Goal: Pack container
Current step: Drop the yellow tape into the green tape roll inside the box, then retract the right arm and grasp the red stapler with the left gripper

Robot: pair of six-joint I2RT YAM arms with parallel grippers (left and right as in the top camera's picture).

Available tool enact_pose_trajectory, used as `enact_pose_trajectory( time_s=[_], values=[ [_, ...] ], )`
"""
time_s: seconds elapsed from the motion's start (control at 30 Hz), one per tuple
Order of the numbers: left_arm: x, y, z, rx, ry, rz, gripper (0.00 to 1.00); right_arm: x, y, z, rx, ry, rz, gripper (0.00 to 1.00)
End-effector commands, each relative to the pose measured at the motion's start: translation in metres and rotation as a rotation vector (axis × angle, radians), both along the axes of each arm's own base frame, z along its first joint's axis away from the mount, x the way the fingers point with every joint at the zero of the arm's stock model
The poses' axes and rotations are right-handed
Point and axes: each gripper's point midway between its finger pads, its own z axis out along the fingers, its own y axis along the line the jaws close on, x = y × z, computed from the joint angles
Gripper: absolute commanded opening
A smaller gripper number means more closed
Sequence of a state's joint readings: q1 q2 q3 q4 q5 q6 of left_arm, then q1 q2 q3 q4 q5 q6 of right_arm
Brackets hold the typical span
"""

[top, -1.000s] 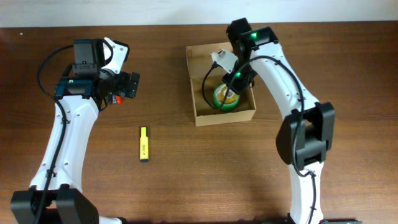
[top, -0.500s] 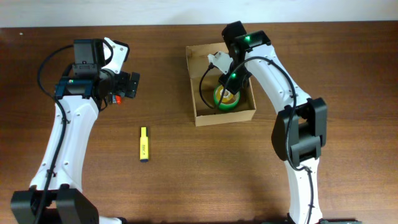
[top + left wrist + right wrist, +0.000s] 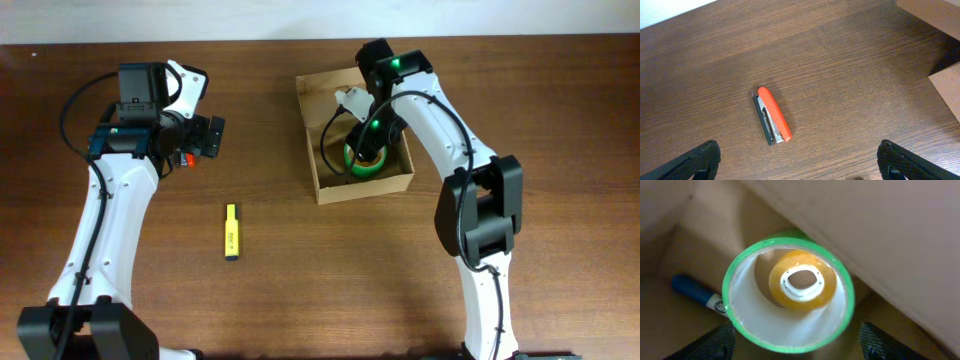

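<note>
The robot's left gripper will next go down to the red stapler's middle [image 3: 186, 159] [image 3: 771, 119] and close there, across the stapler's red side and its black side.
The container [image 3: 365, 188], an open tan cardboard box, sits at the table's upper middle. In it lies a green tape roll [image 3: 352, 161] [image 3: 755, 315] with a smaller yellow tape roll [image 3: 780, 287] inside its core. A blue marker [image 3: 690, 287] rests on the box floor beside it. My right gripper [image 3: 372, 140] [image 3: 797, 342] reaches down into the box and stands open, one finger on each side of the green roll. My left gripper [image 3: 205, 137] [image 3: 800, 162] hangs wide open above a red stapler [image 3: 774, 115] on the table.
A yellow highlighter [image 3: 232, 232] lies on the wood to the right of the left arm. In the left wrist view the box's corner [image 3: 940, 12] and a flap [image 3: 950, 87] show at the right edge. The cardboard wall [image 3: 880, 240] stands close to the right gripper.
My right gripper has gone from shut to open around the green tape roll, which now rests in the box. The box turned slightly counter-clockwise. The left arm has not moved.
</note>
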State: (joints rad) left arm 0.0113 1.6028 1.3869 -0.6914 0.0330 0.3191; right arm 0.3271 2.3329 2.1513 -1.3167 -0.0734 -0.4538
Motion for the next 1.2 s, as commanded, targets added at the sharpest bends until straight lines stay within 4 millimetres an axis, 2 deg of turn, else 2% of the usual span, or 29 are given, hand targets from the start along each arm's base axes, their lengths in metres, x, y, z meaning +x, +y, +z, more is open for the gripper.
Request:
enact_pose_trajectory(
  time_s=[0.0,0.03,0.1,0.13,0.27,0.33,0.4,0.43,0.5,0.57,0.6,0.67,0.7,0.87,1.0,1.07,1.1,1.17],
  values=[
    [0.004,-0.003,0.003,0.005,-0.009,-0.017,0.99,0.015,0.002,0.084,0.037,-0.185,-0.095,0.76],
    [0.004,-0.003,0.003,0.005,-0.009,-0.017,0.99,0.019,-0.002,0.108,0.036,-0.233,-0.134,0.67],
    [0.004,-0.003,0.003,0.005,-0.009,-0.017,1.0,0.026,-0.011,0.157,0.037,-0.35,-0.225,0.32],
    [0.004,-0.003,0.003,0.005,-0.008,-0.017,0.99,0.027,-0.017,0.177,0.029,-0.407,-0.253,0.27],
    [-0.003,0.004,-0.001,0.038,0.023,0.008,1.0,0.009,-0.053,0.223,0.023,-0.495,-0.328,0.37],
    [-0.005,0.004,0.003,0.038,0.03,0.008,0.99,-0.014,-0.087,0.237,0.023,-0.518,-0.404,0.4],
    [-0.011,0.004,0.022,0.038,-0.004,0.009,1.0,-0.043,-0.128,0.241,0.015,-0.525,-0.53,0.44],
    [-0.017,0.008,0.038,0.054,-0.04,0.023,0.99,-0.057,-0.15,0.244,0.02,-0.534,-0.62,0.46],
    [-0.043,0.024,0.08,0.125,-0.117,0.088,1.0,-0.089,-0.195,0.25,0.06,-0.53,-0.81,0.55],
    [-0.067,0.032,0.098,0.153,-0.135,0.124,0.99,-0.112,-0.223,0.242,0.057,-0.459,-0.942,0.67],
    [-0.074,0.038,0.096,0.16,-0.118,0.161,0.99,-0.117,-0.229,0.237,0.049,-0.432,-0.974,0.73],
    [-0.078,0.053,0.075,0.12,-0.034,0.263,0.99,-0.121,-0.239,0.226,0.045,-0.393,-1.012,0.93],
    [-0.074,0.06,0.061,0.102,0.003,0.305,0.98,-0.121,-0.242,0.221,0.041,-0.387,-1.022,0.96],
    [-0.044,0.076,-0.024,0.032,0.245,0.352,0.97,-0.119,-0.248,0.185,0.021,-0.322,-1.04,0.97],
    [-0.012,0.069,-0.056,-0.031,0.375,0.318,0.97,-0.116,-0.249,0.172,0.016,-0.303,-1.041,0.98],
    [0.005,0.07,-0.072,-0.055,0.427,0.342,0.97,-0.116,-0.249,0.172,0.016,-0.304,-1.041,0.98],
    [0.015,0.063,-0.08,-0.103,0.442,0.329,0.97,-0.115,-0.249,0.172,0.017,-0.308,-1.04,0.98],
    [0.023,0.057,-0.097,-0.153,0.481,0.346,0.97,-0.115,-0.249,0.172,0.018,-0.308,-1.039,0.98]
  ],
)
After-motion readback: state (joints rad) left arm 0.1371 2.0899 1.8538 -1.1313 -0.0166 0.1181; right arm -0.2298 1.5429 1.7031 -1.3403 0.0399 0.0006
